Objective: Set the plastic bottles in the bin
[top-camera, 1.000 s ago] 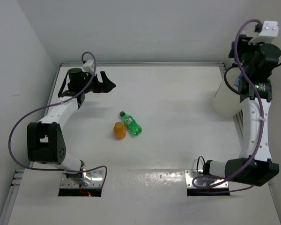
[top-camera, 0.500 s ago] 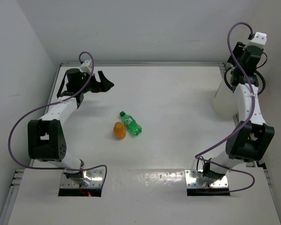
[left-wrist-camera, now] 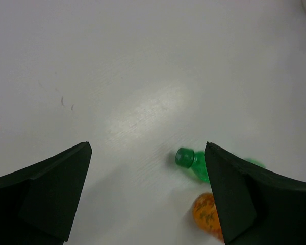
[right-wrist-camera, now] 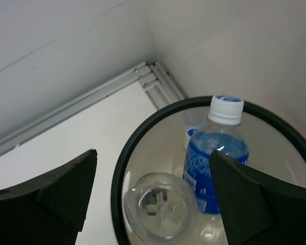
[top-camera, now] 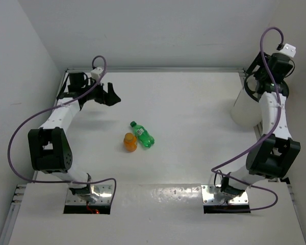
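Observation:
The orange bottle's end with the cap (top-camera: 129, 138) (left-wrist-camera: 204, 207) is beside the green bottle, and my left gripper should go there next and close on it.
A green bottle (top-camera: 143, 135) and an orange bottle (top-camera: 130, 142) lie side by side mid-table. The left wrist view has the green bottle (left-wrist-camera: 191, 161) and the orange bottle (left-wrist-camera: 206, 214) partly behind the right finger. My left gripper (top-camera: 111, 94) hovers open at the far left, up-left of both, with nothing between its fingers (left-wrist-camera: 148, 145). The white bin (top-camera: 243, 109) stands at the far right. My right gripper (top-camera: 262, 71) hangs open over its black rim (right-wrist-camera: 123, 168). Inside are a blue-labelled bottle (right-wrist-camera: 214, 163) and a clear bottle (right-wrist-camera: 160, 206), base toward the camera, touching neither finger.
An aluminium rail (right-wrist-camera: 92, 102) runs along the table's far edge, with walls behind it and on the left. The bin sits in the far right corner against the wall. Metal mounting plates (top-camera: 89, 196) hold the arm bases at the near edge.
My right gripper has opened wider above the bin, and that arm has straightened up. The left gripper has drawn back slightly to the left.

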You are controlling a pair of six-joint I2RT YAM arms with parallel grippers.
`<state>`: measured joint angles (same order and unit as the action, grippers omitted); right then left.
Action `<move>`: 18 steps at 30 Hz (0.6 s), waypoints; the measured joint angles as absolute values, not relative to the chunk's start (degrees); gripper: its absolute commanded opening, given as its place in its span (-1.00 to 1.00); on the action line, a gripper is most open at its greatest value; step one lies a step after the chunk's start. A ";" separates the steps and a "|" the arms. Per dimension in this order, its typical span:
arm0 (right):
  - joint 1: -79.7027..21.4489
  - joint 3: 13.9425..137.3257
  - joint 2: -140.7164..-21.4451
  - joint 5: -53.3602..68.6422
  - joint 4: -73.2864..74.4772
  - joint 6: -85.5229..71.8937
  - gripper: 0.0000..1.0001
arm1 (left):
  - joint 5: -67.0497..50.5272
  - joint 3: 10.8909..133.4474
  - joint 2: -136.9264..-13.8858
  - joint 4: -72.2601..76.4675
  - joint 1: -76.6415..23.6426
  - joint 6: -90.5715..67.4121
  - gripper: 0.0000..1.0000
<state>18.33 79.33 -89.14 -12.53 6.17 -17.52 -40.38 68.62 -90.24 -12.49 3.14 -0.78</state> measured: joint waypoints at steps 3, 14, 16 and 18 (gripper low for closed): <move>18.94 80.93 -87.09 -7.92 10.52 -18.50 0.78 | -43.99 68.95 -88.66 -20.49 3.66 10.28 1.00; 18.55 74.81 -65.76 17.76 18.41 -15.79 0.76 | -49.47 64.75 -85.80 -56.66 1.61 62.96 0.95; 17.50 72.53 -63.81 20.25 20.75 -14.66 0.76 | -49.08 61.54 -85.54 -57.25 -0.45 65.41 0.95; 16.78 71.24 -63.61 21.96 23.79 -13.37 0.76 | -48.56 58.59 -85.06 -57.14 -3.07 66.63 0.95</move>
<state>16.78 71.24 -63.61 21.96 23.79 -13.37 -48.56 58.59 -85.06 -57.14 -3.07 66.63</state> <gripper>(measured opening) 0.883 0.976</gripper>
